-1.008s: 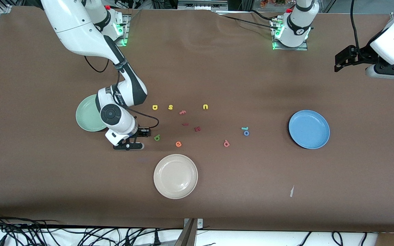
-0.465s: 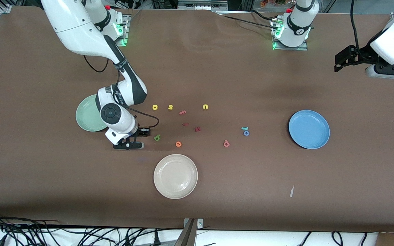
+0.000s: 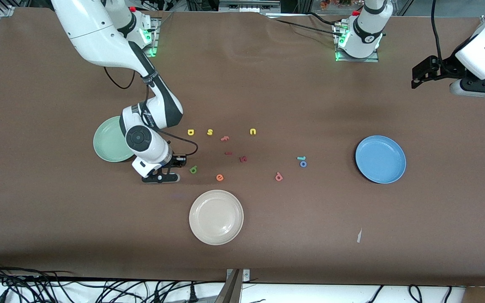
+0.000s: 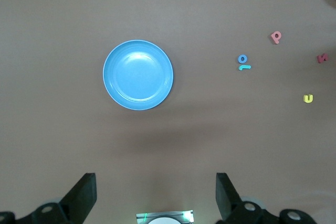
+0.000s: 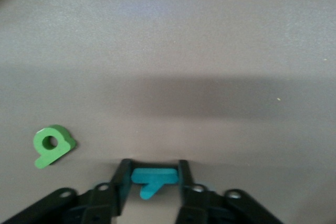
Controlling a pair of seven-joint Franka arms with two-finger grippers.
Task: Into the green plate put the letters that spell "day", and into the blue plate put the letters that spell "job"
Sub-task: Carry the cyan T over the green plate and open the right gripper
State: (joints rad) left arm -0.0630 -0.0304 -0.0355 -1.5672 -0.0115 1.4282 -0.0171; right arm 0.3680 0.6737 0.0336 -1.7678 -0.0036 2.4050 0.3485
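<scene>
Next, I release the cyan "y" from my right gripper on the near half of the green plate [image 3: 126, 131], toward the yellow "a".
My right gripper [image 5: 153, 176] is down at the table beside the green plate [image 3: 107, 145], its fingers pressed on both sides of the cyan "y" [image 5: 152, 180]. In the front view the right gripper [image 3: 161, 173] hides that letter. The green "d" [image 3: 193, 169] [image 5: 52, 145] lies just beside it. The yellow "a" [image 3: 190, 132] lies farther from the camera. The cyan "j" [image 3: 301, 158], blue "o" [image 3: 303, 164] and pinkish "b" [image 3: 279, 177] lie toward the blue plate [image 3: 380, 159] [image 4: 137, 75]. My left gripper [image 3: 421, 76] [image 4: 156, 192] waits open, high over the table's end.
A cream-white plate [image 3: 216, 217] sits nearer the camera than the letters. A yellow "s" [image 3: 210, 132] and "u" [image 3: 253, 131], an orange "e" [image 3: 219, 177], a pink letter [image 3: 225, 138] and dark red letters [image 3: 243, 158] lie among them. A white scrap [image 3: 359, 235] lies near the front edge.
The right gripper's fingers have closed in onto the cyan "y", and its hand has shifted slightly toward the green "d". The left arm has not moved.
</scene>
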